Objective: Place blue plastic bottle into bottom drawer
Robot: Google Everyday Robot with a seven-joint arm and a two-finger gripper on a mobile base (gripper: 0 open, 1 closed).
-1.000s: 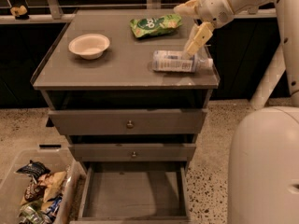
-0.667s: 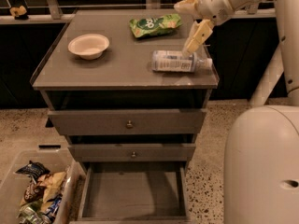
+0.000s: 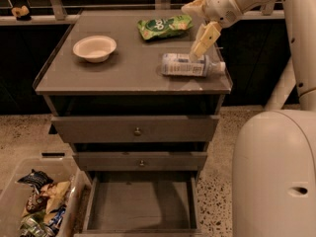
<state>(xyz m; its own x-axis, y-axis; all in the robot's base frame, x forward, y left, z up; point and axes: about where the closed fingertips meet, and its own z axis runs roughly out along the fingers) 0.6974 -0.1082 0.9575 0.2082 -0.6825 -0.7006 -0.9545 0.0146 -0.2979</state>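
Next, I bring my gripper to the cap end (image 3: 203,67) of the blue plastic bottle and close it around the bottle's body, just short of the white cap.
The blue plastic bottle (image 3: 189,65) lies on its side near the right front corner of the grey cabinet top (image 3: 123,73), white cap pointing right. My gripper (image 3: 201,46) hangs just above the bottle's cap end, pointing down, open and holding nothing. The bottom drawer (image 3: 140,204) is pulled out below, and its flat grey floor is bare.
A white bowl (image 3: 95,47) sits at the left of the top and a green snack bag (image 3: 164,26) at the back. The two upper drawers (image 3: 137,130) are closed. A clear bin of snack packets (image 3: 37,204) stands at lower left. My white base (image 3: 274,177) is at right.
My gripper has edged slightly left toward the bottle. The bottle, bowl and drawers have not moved.
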